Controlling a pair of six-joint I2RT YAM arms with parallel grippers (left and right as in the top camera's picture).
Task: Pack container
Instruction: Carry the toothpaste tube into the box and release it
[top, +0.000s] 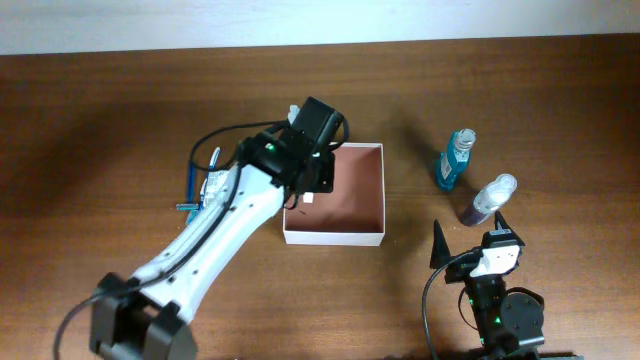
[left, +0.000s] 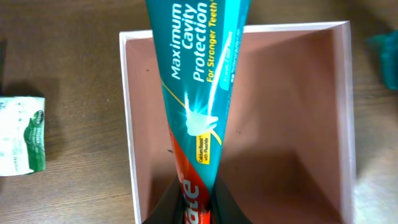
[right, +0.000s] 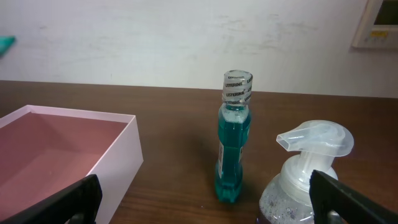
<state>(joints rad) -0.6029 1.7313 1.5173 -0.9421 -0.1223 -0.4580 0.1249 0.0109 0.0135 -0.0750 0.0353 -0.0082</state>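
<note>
Next, my left gripper releases the red toothpaste tube, which is over the container's floor now, near the middle of the container's pinkish-brown bottom (top: 340, 203) (left: 245, 139).
The container (top: 364, 193) is a square white box with a pinkish-brown inside, at the table's middle. My left gripper (top: 305, 187) hangs over its left part, shut on a teal and red toothpaste tube (left: 194, 93). In the left wrist view the tube points away from the jaws (left: 198, 206) over the container's floor (left: 292, 130). My right gripper (top: 468, 236) is open and empty near the front edge, right of the container. A teal mouthwash bottle (top: 455, 160) and a clear pump bottle (top: 490, 200) stand just ahead of it. Both show in the right wrist view (right: 233, 149) (right: 311, 168).
A blue toothbrush (top: 190, 185) and a white and green packet (top: 214, 185) lie on the wooden table left of the container. The packet also shows in the left wrist view (left: 22, 134). The container's white wall (right: 118, 155) is at the left of the right wrist view.
</note>
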